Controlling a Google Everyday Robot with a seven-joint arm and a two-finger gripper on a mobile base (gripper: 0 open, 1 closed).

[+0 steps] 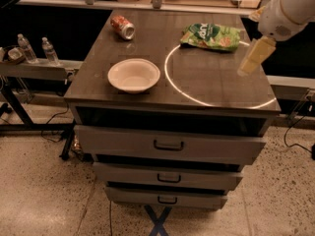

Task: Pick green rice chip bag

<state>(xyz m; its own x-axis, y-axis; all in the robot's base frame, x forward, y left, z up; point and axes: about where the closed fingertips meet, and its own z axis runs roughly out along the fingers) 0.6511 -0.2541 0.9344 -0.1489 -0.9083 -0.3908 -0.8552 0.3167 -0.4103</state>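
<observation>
I should next move my gripper to the green rice chip bag and close it on the bag's end [232, 38] farthest from the soda can.
The green rice chip bag [212, 36] lies flat at the back right of the dark cabinet top [147, 97], crinkly light green with a dark green patch and white lettering. My gripper [254, 58] hangs from the white arm [288, 9] at the right, above the top's right edge. It is to the right of the bag and a little nearer the front, apart from it.
A white bowl [134, 74] sits front left on the top. A red-and-white soda can [122, 27] lies on its side at the back left. Three drawers [169, 145] are below. Two water bottles [37, 49] stand on a low shelf at the left.
</observation>
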